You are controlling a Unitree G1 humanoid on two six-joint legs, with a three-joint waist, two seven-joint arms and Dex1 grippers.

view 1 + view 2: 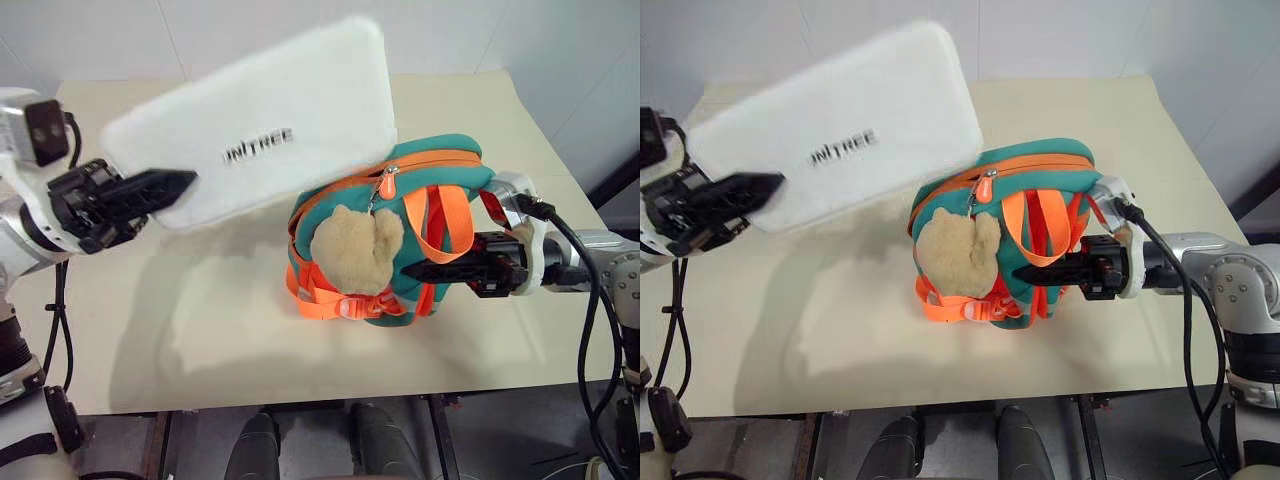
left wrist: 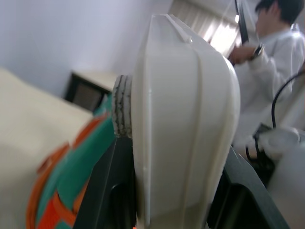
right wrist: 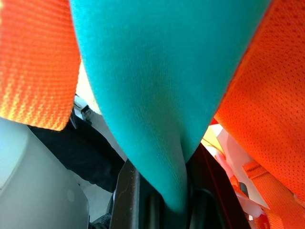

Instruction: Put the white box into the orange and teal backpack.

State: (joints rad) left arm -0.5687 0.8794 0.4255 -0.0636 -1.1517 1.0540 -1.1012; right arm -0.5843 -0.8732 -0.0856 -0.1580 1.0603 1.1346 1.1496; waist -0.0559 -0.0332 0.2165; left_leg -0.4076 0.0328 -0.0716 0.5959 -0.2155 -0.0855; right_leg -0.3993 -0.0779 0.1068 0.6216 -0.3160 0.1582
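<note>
My left gripper should release the white box inside the backpack's orange-edged opening (image 1: 352,164), behind the tan plush toy. The white box now hangs tilted above the table.
The white box (image 1: 260,120), flat and marked UNITREE, hangs tilted above the table. My left gripper (image 1: 186,184) is shut on its near left corner. The box's far right edge reaches over the top of the orange and teal backpack (image 1: 440,165), which stands on the table with a tan plush toy (image 1: 350,250) on its front. In the left wrist view the box (image 2: 181,119) sits edge-on between my black fingers (image 2: 109,186). My right gripper (image 1: 412,270) is shut on a fold of teal fabric (image 3: 162,86) at the backpack's right side, beside the orange straps (image 1: 440,220).
The beige table (image 1: 200,330) has bare room at the left and in front of the backpack. Its front edge runs close to me. A person (image 2: 276,57) in white stands beyond the table in the left wrist view. Black cables (image 1: 590,300) trail from my right arm.
</note>
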